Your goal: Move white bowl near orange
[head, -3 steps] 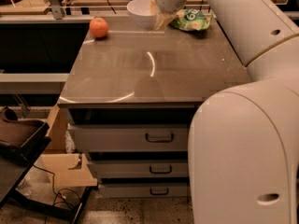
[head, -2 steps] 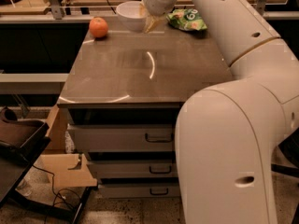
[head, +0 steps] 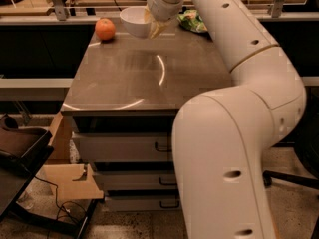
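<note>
I need to release the white bowl on the brown table's far end [head: 135,45], slightly apart from the orange.
The white bowl [head: 133,21] is held a little above the far end of the brown table [head: 144,78], tilted slightly. My gripper [head: 152,25] is shut on the bowl's right rim, its yellowish fingers [head: 157,28] over the edge. The orange [head: 105,29] sits on the table's far left corner, a short gap to the left of the bowl. My white arm comes in from the right and fills the right side of the view.
A green snack bag [head: 193,20] lies at the table's far right, partly behind my arm. Drawers [head: 124,148] are under the tabletop. A cardboard box [head: 65,173] and a dark cart [head: 20,148] stand on the floor at left. A rail runs behind the table.
My gripper has carried the white bowl to the left, from beside the green snack bag toward the orange. The orange has not moved.
</note>
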Robot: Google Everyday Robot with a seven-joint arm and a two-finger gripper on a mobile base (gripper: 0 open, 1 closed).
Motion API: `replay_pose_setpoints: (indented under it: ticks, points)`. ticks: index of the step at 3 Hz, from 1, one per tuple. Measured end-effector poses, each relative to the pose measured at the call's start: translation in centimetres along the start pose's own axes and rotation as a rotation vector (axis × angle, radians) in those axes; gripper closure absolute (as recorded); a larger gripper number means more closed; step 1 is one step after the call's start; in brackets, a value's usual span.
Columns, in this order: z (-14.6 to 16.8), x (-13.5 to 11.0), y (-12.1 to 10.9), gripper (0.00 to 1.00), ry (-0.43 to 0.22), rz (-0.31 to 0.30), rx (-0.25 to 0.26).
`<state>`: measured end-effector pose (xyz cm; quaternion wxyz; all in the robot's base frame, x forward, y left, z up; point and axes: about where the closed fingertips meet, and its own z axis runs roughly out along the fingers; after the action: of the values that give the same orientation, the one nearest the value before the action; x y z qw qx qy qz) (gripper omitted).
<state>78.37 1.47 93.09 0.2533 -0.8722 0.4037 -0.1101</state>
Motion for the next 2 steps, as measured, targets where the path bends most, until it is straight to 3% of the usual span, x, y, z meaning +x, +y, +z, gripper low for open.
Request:
replay_pose_setpoints:
  ticks: [2]
  points:
    - [7.2, 2.3, -0.7, 1.00, 0.021, -0.030, -0.037]
